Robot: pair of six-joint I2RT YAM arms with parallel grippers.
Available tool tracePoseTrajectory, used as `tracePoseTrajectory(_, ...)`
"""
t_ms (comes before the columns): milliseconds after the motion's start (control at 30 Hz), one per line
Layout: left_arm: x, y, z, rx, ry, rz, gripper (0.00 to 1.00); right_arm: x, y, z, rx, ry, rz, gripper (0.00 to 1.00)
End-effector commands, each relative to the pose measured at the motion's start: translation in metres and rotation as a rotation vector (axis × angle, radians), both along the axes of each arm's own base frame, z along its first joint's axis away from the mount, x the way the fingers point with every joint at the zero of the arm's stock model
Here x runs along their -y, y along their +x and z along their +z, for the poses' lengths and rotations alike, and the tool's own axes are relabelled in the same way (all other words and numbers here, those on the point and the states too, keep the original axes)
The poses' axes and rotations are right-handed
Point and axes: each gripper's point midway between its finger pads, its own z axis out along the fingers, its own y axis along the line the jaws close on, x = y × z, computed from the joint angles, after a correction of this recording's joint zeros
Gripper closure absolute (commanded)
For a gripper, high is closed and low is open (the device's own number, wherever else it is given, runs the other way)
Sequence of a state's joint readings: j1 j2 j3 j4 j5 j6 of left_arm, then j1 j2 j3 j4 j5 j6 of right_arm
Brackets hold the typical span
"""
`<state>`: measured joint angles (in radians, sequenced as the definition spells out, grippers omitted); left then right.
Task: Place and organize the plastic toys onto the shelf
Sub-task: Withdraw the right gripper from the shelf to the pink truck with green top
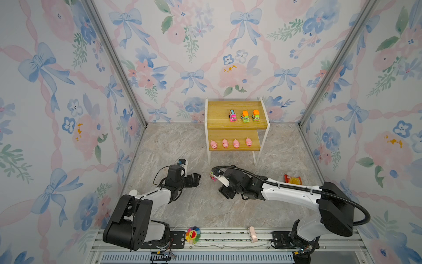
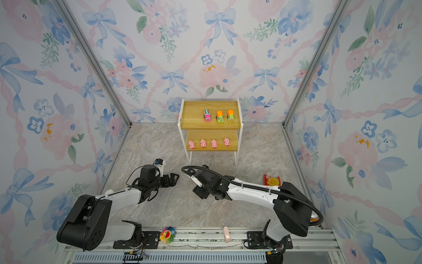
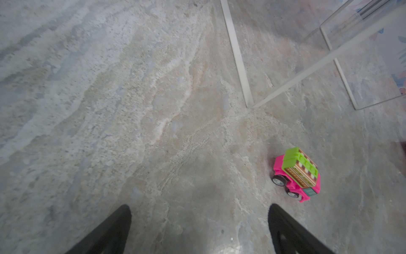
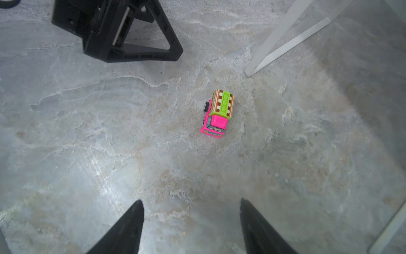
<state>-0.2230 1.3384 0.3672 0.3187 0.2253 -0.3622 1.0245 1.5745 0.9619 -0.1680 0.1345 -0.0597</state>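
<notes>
I need to close my right gripper on the cab [image 1: 214, 178] [image 4: 216, 123] of the pink truck with the striped top, on the floor in front of the shelf.
The shelf [image 1: 236, 124] [image 2: 211, 124] stands at the back in both top views. Its upper board carries a pink truck [image 1: 232, 115] and two green trucks [image 1: 245, 116] [image 1: 256, 115]; several pink pigs [image 1: 225, 143] line the lower board. Another pink truck with a striped top [image 1: 212, 177] [image 3: 296, 173] [image 4: 217, 112] stands on the floor in front of the shelf, between my grippers. My left gripper [image 1: 196, 179] [image 3: 200, 206] is open and empty, with the truck off to one side. My right gripper [image 1: 222, 190] [image 4: 191, 200] is open and empty, pointing at the truck a short way ahead.
A red-orange snack packet [image 1: 293, 180] lies on the floor to the right. A rainbow flower toy [image 1: 193, 235] and a small pale pink object [image 1: 251, 234] sit on the front rail. The shelf's white leg [image 4: 272, 44] [image 3: 238, 55] stands just beyond the floor truck.
</notes>
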Motion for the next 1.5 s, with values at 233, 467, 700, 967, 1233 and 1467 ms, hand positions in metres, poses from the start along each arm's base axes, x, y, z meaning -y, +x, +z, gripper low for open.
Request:
tracePoseTrajectory(233,0.003,-0.001,0.001,0.012,0.003,-0.019,0.02,-0.025,0.060,-0.001,0.005,0.141,-0.080,0.30)
tracePoseTrajectory(467,0.002,-0.001,0.001,0.011,0.005,-0.015,0.02,-0.028,0.072,-0.014,-0.009,0.141,-0.085,0.31)
tracePoseTrajectory(700,0.003,-0.001,0.001,0.011,0.004,-0.017,0.02,-0.036,0.077,-0.022,-0.017,0.154,-0.090,0.31)
tracePoseTrajectory(967,0.003,-0.001,0.000,0.008,0.005,-0.018,0.02,-0.037,0.083,-0.035,-0.034,0.154,-0.110,0.32)
tracePoseTrajectory(1233,0.002,-0.001,0.000,0.009,0.006,-0.016,0.02,-0.039,0.086,-0.043,-0.054,0.161,-0.125,0.34)
tracePoseTrajectory(1467,0.003,-0.001,0.000,0.009,0.005,-0.018,0.02,-0.036,0.082,-0.047,-0.070,0.154,-0.127,0.35)
